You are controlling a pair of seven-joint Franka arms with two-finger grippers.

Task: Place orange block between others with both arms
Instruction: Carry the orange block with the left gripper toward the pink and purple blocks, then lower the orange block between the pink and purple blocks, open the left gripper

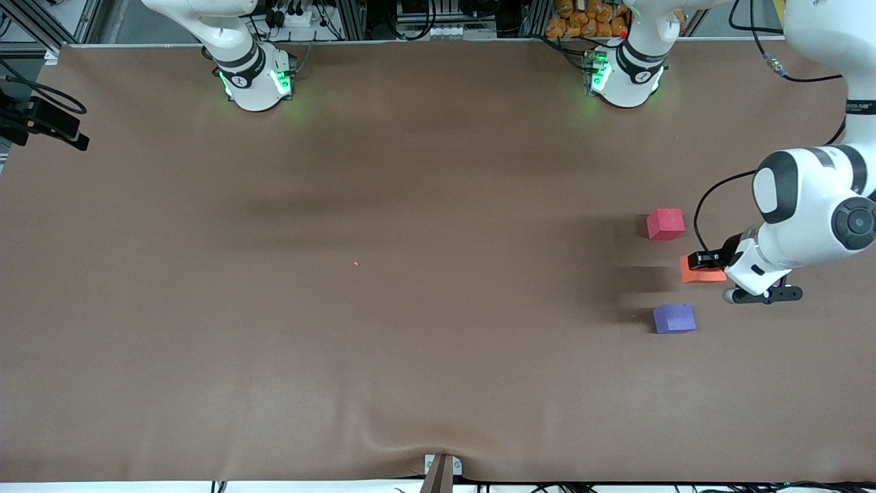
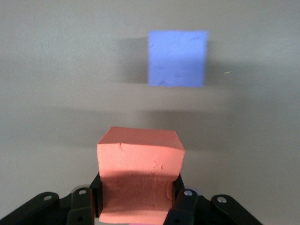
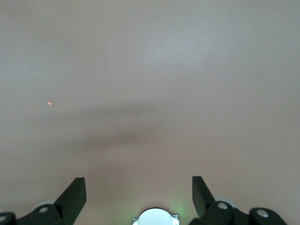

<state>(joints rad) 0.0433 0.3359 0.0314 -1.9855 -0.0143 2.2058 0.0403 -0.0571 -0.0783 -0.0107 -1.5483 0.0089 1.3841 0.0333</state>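
My left gripper will let go of the orange block on the brown cloth (image 1: 670,274) (image 2: 161,147) between the pinkish-red cube and the purple cube.
My left gripper (image 1: 708,263) is shut on the orange block (image 1: 701,274), its fingers pressing into two facing sides of the block (image 2: 140,159) in the left wrist view. The block is low over the table in the gap between the pinkish-red cube (image 1: 665,224) and the purple cube (image 1: 674,318). It does not touch the cloth. The purple cube (image 2: 178,58) lies on the table just past the held block in the left wrist view. My right gripper (image 3: 138,187) is open and empty over bare cloth; it shows in part at the left edge of the front view.
A brown cloth (image 1: 410,205) covers the table. A tiny orange speck (image 1: 356,263) lies near its middle. The right arm's green-lit base (image 1: 256,79) and the left arm's base (image 1: 626,75) stand along the edge farthest from the front camera.
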